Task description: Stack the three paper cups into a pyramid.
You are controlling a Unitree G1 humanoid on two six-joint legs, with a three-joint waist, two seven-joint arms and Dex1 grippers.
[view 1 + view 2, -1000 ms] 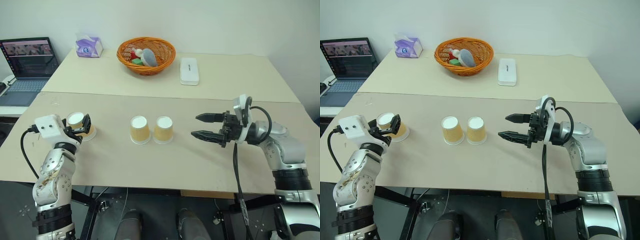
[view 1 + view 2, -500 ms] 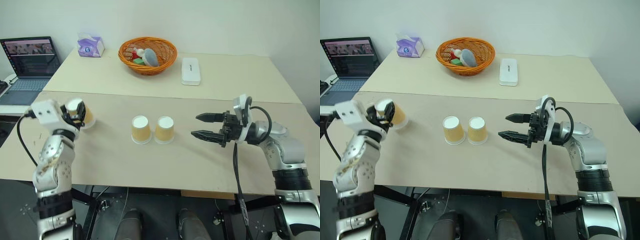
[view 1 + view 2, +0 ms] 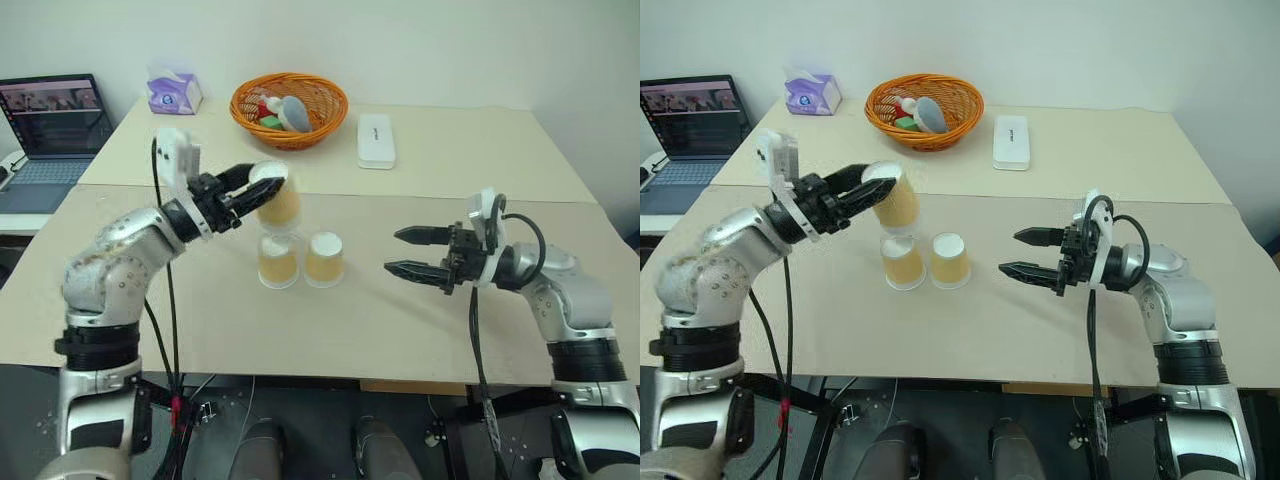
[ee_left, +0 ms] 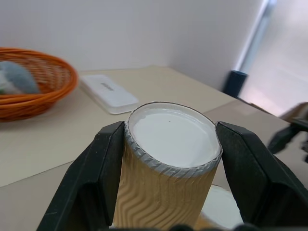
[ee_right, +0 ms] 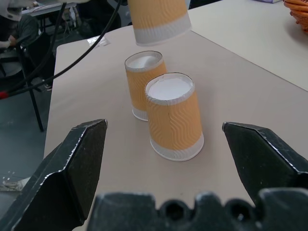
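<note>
My left gripper needs to set the third cup down across the tops of the two standing cups [image 3: 301,245], bridging their gap, and let go.
Two tan paper cups stand upside down and side by side at mid-table, the left cup [image 3: 278,260] and the right cup [image 3: 323,257]. The third cup [image 3: 279,201] hangs tilted in the air just above the left one, its closed end toward my wrist. My left gripper [image 3: 254,187] is shut on this cup [image 4: 166,183], one black finger [image 4: 108,168] on each side. My right gripper [image 3: 396,252] is open, level with the table and pointing at the pair from the right, a short gap away. Both standing cups [image 5: 172,120] lie ahead of its fingers [image 5: 82,154].
An orange basket [image 3: 289,103] with items, a white box [image 3: 376,140] and a tissue pack [image 3: 173,92] sit on the far table. A laptop [image 3: 55,120] stands at the far left. A seam runs between the two tabletops behind the cups.
My left gripper closed on the cup at the table's left, lifted it, and carried it right and up to above the left standing cup. The right arm has stayed still.
</note>
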